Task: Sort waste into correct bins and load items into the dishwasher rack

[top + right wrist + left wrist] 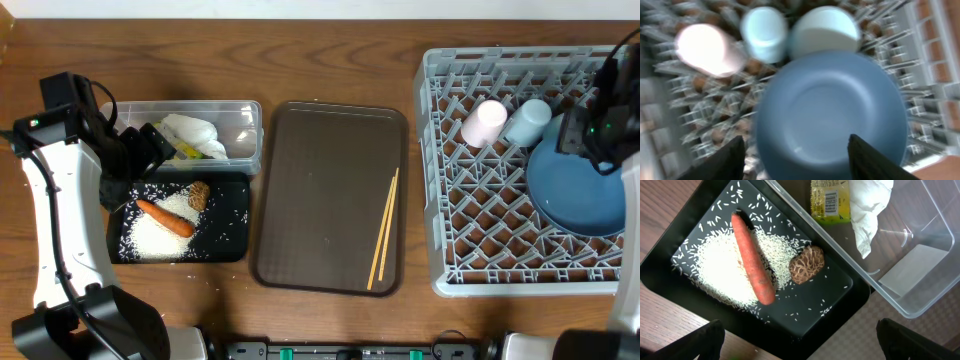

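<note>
Next, I close my right gripper on the edge of the dark-blue plate (529, 173) (762, 104), on the side that faces the brown serving tray, near the light-blue cup.
The clear tub (240, 125) holds the white napkin (192, 131) and the yellow-green wrapper (830, 200). The black tray (230, 235) holds the carrot (752, 260), the brown lump (806, 265) and rice (720, 272). My left gripper (800, 347) is open and empty above the tray's near corner. The grey rack (480, 230) holds the pink cup (484, 122), the light-blue cup (528, 121), the dark-blue plate (830, 110) and the bowl (825, 31). My right gripper (797, 165) is open above the plate. The chopsticks (384, 228) lie on the brown serving tray (320, 190).
A few rice grains lie on the wooden table beside the black tray. The rack stands on the right side, with bare wooden table beyond it. The right wrist view is blurred by motion.
</note>
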